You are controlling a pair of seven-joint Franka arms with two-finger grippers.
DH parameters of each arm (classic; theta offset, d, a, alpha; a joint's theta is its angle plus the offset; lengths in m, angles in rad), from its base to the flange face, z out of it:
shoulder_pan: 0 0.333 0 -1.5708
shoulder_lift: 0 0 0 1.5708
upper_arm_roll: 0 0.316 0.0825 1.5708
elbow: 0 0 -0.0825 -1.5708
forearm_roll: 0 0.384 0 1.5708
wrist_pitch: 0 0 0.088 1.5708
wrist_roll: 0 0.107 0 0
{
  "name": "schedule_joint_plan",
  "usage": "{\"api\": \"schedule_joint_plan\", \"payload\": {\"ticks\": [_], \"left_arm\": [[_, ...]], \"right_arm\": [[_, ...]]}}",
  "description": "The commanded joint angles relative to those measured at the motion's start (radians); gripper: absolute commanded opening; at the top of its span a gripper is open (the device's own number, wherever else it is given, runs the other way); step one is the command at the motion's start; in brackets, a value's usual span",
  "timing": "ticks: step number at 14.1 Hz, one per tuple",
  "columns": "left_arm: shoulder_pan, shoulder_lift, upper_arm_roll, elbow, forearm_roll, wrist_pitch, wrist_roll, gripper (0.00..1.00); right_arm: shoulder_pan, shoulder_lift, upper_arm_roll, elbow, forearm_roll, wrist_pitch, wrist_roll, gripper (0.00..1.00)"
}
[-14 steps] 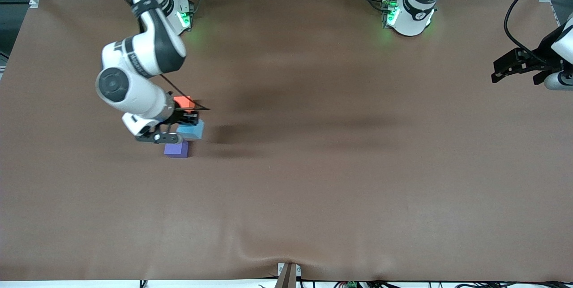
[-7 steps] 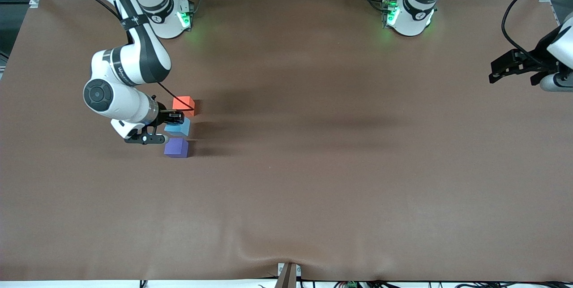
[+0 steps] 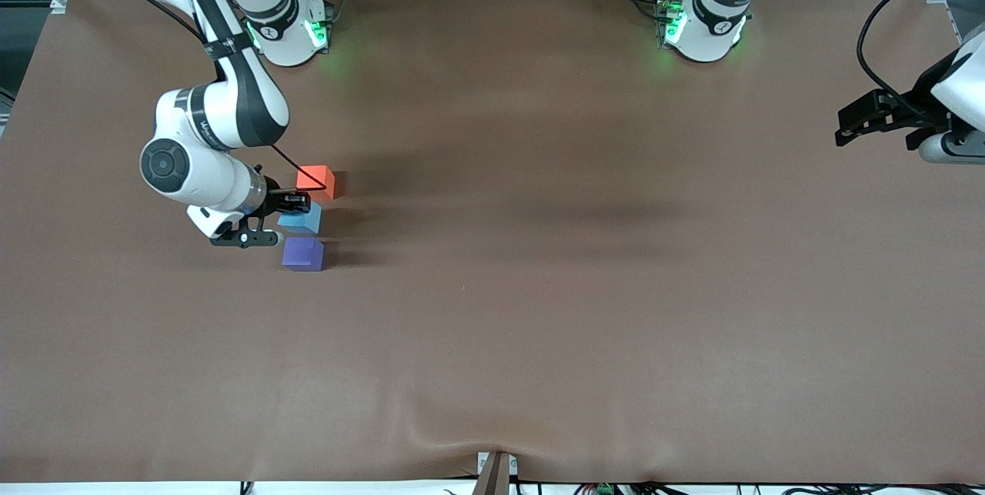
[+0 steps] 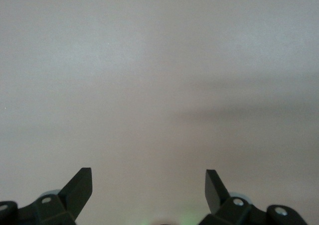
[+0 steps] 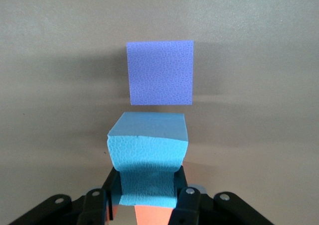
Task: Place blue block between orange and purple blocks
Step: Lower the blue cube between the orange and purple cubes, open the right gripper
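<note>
I should use my right gripper to set the blue block down on the cloth, snug (image 3: 307,219) (image 5: 155,145) in between the orange block and the purple block.
My right gripper (image 3: 296,206) is shut on the light blue block (image 3: 302,219), squeezing its sides in. In the right wrist view the blue block (image 5: 147,155) sits between the fingers (image 5: 110,187). It is held above the gap between the orange block (image 3: 316,180) and the purple block (image 3: 303,254), which is nearer to the front camera. The purple block (image 5: 160,72) shows past the blue one, a sliver of the orange block (image 5: 152,216) under the jaws. My left gripper (image 3: 866,119) waits open over the left arm's end of the table, its fingertips (image 4: 79,185) wide apart over bare cloth.
A brown cloth (image 3: 539,287) covers the whole table, with a wrinkle at its front edge. The arms' bases (image 3: 700,25) stand along the table's back edge, with cables and racks past them.
My right gripper carried the blue block toward the right arm's end of the table, to just above the gap between the orange and purple blocks. The left gripper drifted slightly.
</note>
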Motion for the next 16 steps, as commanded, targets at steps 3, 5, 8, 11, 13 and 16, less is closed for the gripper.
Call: {"api": "schedule_joint_plan", "payload": {"ticks": [3, 5, 8, 11, 13, 16], "left_arm": [[0.003, 0.006, -0.001, 0.012, 0.005, -0.016, 0.019, 1.0], [0.003, 0.008, -0.001, 0.013, 0.005, -0.016, 0.019, 1.0], [0.004, 0.008, -0.002, 0.013, 0.005, -0.016, 0.019, 1.0], [0.006, 0.012, -0.001, 0.015, 0.005, -0.016, 0.019, 1.0], [0.007, 0.012, -0.001, 0.015, 0.005, -0.016, 0.024, 1.0], [0.007, 0.014, -0.001, 0.017, 0.005, -0.015, 0.028, 1.0]], "right_arm": [[-0.024, 0.015, 0.02, -0.041, -0.008, 0.061, -0.015, 0.0], [-0.024, 0.024, 0.02, -0.055, -0.008, 0.083, -0.024, 0.0], [-0.054, 0.033, 0.02, -0.077, -0.007, 0.116, -0.077, 0.0], [-0.059, 0.047, 0.021, -0.095, 0.001, 0.153, -0.098, 0.0], [-0.051, 0.056, 0.021, -0.095, 0.004, 0.164, -0.098, 0.0], [-0.047, 0.06, 0.024, -0.095, 0.004, 0.166, -0.098, 0.0]]}}
